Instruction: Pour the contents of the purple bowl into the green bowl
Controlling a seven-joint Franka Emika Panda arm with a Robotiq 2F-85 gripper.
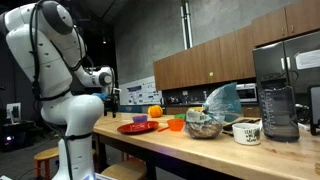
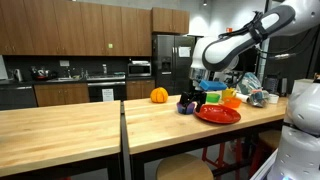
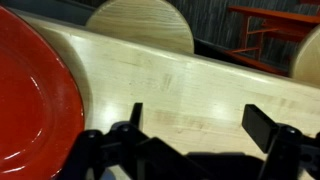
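Observation:
I should grip the purple bowl's rim on the side (image 1: 133, 117) farthest from the green bowl.
The purple bowl (image 1: 139, 119) stands on the wooden counter just behind the red plate (image 1: 137, 128); it also shows in an exterior view (image 2: 185, 104). The green bowl (image 1: 181, 117) stands further along the counter, beside a small orange bowl (image 1: 176, 126), and shows in an exterior view (image 2: 212, 97) too. My gripper (image 1: 109, 96) hangs open and empty above the counter near the purple bowl (image 2: 197, 90). In the wrist view its fingers (image 3: 200, 125) are spread over bare wood, with the red plate (image 3: 35, 95) at the left. Neither bowl shows in the wrist view.
An orange fruit (image 1: 155, 111) sits behind the plate. A plastic bag of bread, a white mug (image 1: 247, 131) and a dark blender (image 1: 278, 100) stand further along. Round stools (image 3: 140, 25) stand below the counter's edge.

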